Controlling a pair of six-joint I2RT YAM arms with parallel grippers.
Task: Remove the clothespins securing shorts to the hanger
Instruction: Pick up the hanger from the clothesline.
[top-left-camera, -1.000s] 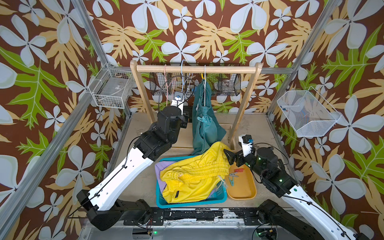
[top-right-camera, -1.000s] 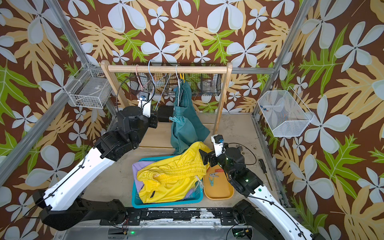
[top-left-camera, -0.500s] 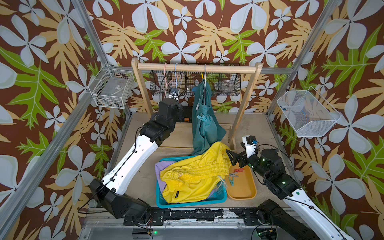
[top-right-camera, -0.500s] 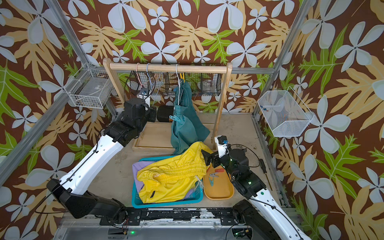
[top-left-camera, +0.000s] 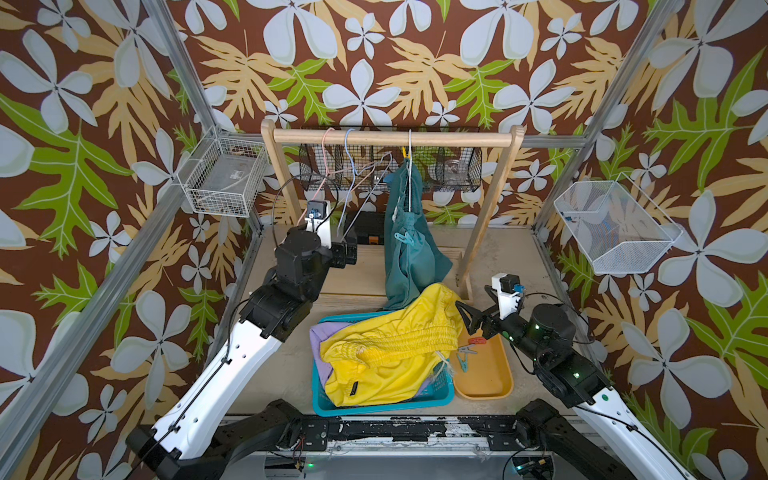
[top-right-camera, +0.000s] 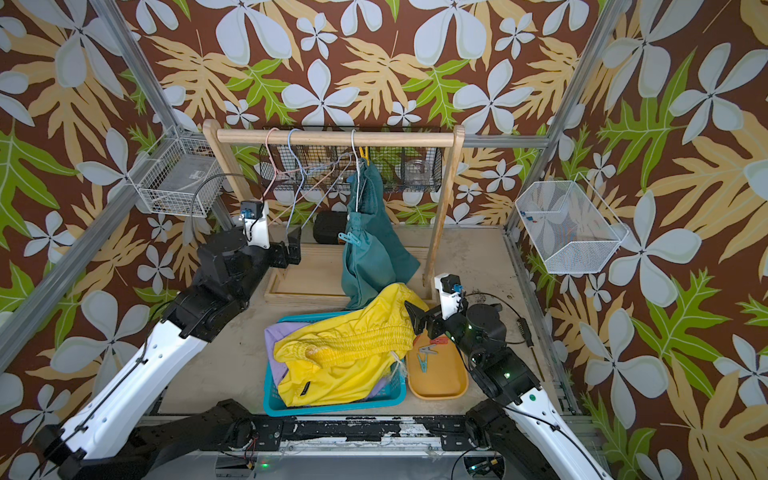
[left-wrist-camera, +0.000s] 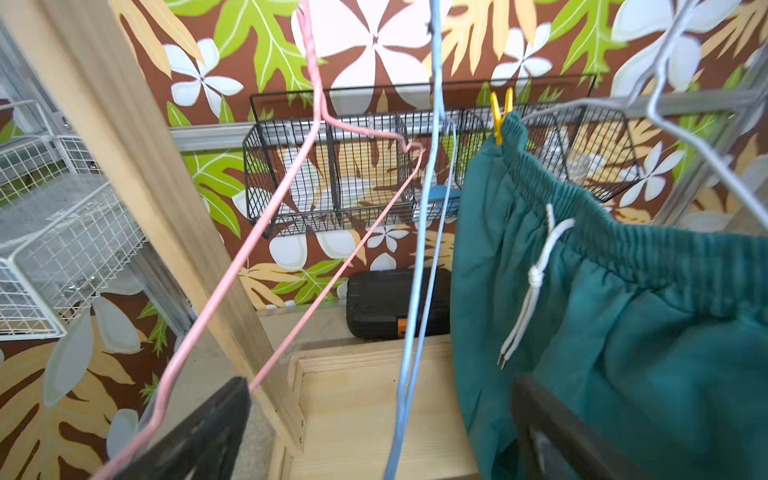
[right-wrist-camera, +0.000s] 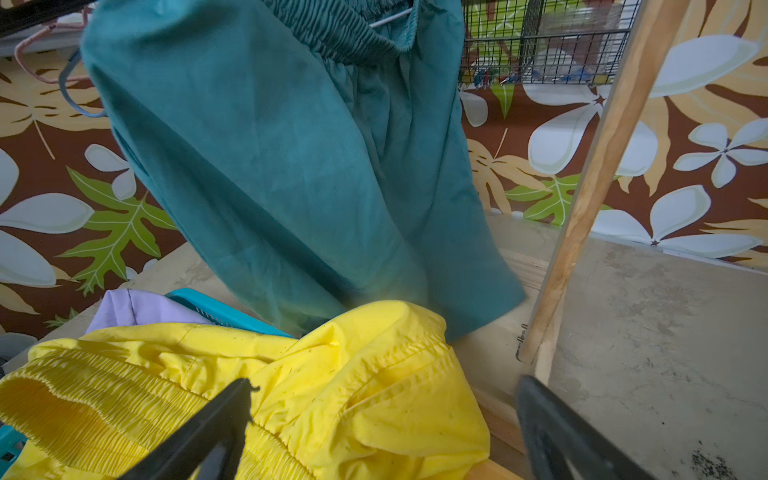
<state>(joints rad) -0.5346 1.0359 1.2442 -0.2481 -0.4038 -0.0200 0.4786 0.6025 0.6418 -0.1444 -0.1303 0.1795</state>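
Note:
I will next close my left gripper on the fabric beside the light blue clothespin (top-left-camera: 400, 236), below the yellow clothespin on the teal green shorts.
Teal green shorts (top-left-camera: 409, 253) (top-right-camera: 370, 253) (left-wrist-camera: 623, 332) (right-wrist-camera: 299, 158) hang from a grey wire hanger (left-wrist-camera: 685, 137) on the wooden rail. A yellow clothespin (top-left-camera: 406, 154) (top-right-camera: 363, 152) (left-wrist-camera: 500, 118) grips the waistband at the top, and a light blue clothespin (top-left-camera: 404, 239) (top-right-camera: 349, 240) sits lower on the fabric. My left gripper (top-left-camera: 348, 245) (top-right-camera: 293, 245) (left-wrist-camera: 380, 415) is open left of these shorts, with the empty blue hanger (left-wrist-camera: 432, 208) running between its fingers. My right gripper (top-left-camera: 473, 322) (top-right-camera: 419, 318) (right-wrist-camera: 382, 419) is open over the yellow shorts (top-left-camera: 386, 357) (right-wrist-camera: 291, 374), which lie on lilac shorts (top-left-camera: 318, 336).
A teal basket (top-left-camera: 374, 409) holds the loose shorts; an orange tray (top-left-camera: 486, 374) beside it holds red and teal clothespins (top-left-camera: 467, 351). An empty pink hanger (top-left-camera: 328, 166) hangs on the rack (top-left-camera: 390, 136). Behind stand a black wire basket (top-left-camera: 453, 166) and a black case (top-left-camera: 368, 226); white wire baskets (top-left-camera: 224, 178) hang on both sides.
The blue hanger slid left along the rail. My left gripper has opened and dropped lower and back from the rail. The right arm shifted slightly.

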